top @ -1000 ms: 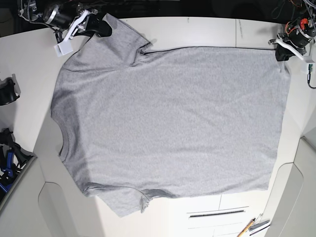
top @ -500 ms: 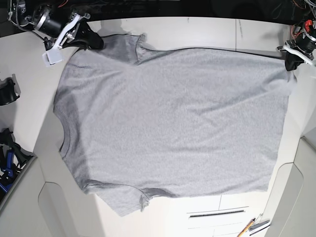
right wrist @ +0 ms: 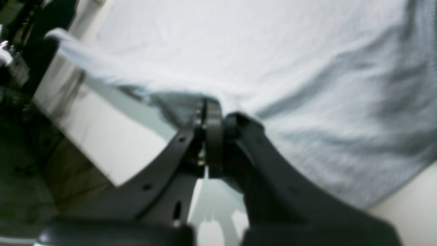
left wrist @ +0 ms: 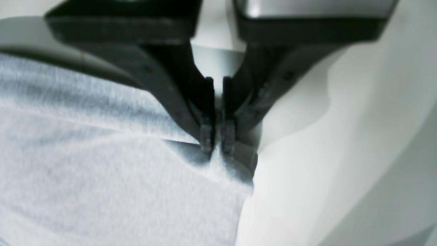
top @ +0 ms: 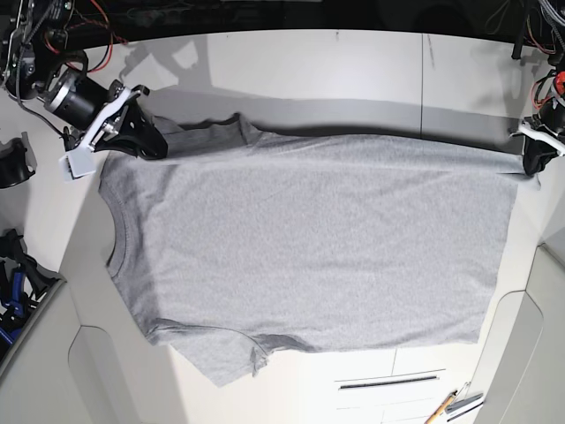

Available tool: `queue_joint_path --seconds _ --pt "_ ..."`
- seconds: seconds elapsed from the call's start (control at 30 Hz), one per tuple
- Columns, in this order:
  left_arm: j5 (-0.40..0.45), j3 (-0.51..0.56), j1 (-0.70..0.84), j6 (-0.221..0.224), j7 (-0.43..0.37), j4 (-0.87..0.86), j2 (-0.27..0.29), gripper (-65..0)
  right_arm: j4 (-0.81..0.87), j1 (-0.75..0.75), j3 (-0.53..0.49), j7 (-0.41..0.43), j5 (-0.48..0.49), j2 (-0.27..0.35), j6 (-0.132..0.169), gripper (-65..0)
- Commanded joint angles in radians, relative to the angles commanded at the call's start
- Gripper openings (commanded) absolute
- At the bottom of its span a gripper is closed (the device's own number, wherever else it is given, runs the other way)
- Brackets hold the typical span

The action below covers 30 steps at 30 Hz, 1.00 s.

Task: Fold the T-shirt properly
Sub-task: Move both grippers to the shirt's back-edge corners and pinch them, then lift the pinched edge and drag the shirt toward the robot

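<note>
Next, I release the T-shirt's near shoulder and sleeve edge with my right gripper on the T-shirt's flat chest just inside the collar (top: 171, 256).
The light-grey T-shirt (top: 309, 247) lies plain side up on the white table (top: 353, 62), its collar at the left and its hem at the right. My right gripper (top: 150, 144), at the left of the base view, is shut on the far shoulder and sleeve edge and holds it raised. The right wrist view shows its closed jaws (right wrist: 211, 112) pinching the shirt (right wrist: 273, 61). My left gripper (top: 532, 163), at the right, is shut on the far hem corner. The left wrist view shows the tips (left wrist: 217, 143) clamped on the shirt (left wrist: 102, 177). The far edge hangs taut between them.
A black object (top: 13, 163) and blue-and-black tools (top: 13, 283) sit at the left edge. A pen and small tools (top: 455, 406) lie at the front right beside a dark slot (top: 388, 382). Cables (top: 538, 26) hang at the far corners.
Both grippers have moved toward the near side, carrying the shirt's far edge off the table. The far sleeve has drawn in and more bare table shows behind the shirt.
</note>
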Motion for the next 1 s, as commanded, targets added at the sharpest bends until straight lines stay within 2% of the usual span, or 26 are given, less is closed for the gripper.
queue_joint_path --seconds 0.13,0.2,0.43,0.6,0.7,0.9,1.0 --pt "0.050 0.086 -0.086 0.005 -0.013 -0.092 0.000 -65.0 -0.118 0.123 -0.001 -0.018 0.000 0.002 0.001 -65.0" --pt "0.051 0.101 -0.142 0.033 -0.027 -0.132 0.000 -65.0 -0.158 0.179 -0.010 -0.022 -0.005 0.004 0.001 -65.0" --pt "0.053 0.134 -0.262 0.033 -0.027 -0.216 0.000 -65.0 -0.298 0.377 -0.110 -0.022 -0.096 0.005 0.001 -65.0" --pt "0.172 0.218 -0.356 0.035 -0.081 -0.275 0.000 -65.0 -0.426 0.508 -0.166 -0.022 -0.132 0.005 0.001 -65.0" --pt "0.209 0.240 -0.409 0.061 -0.087 -0.313 0.001 -65.0 -0.495 0.555 -0.191 -0.011 -0.141 0.005 0.000 -65.0" --pt "0.217 0.287 -0.479 0.063 -0.092 -0.414 0.001 -65.0 -0.559 0.599 -0.214 0.066 -0.187 0.004 0.000 -65.0" --pt "0.227 0.309 -0.483 0.064 -0.151 -0.452 0.002 -65.0 -0.559 0.599 -0.214 0.088 -0.223 0.004 0.000 -65.0"
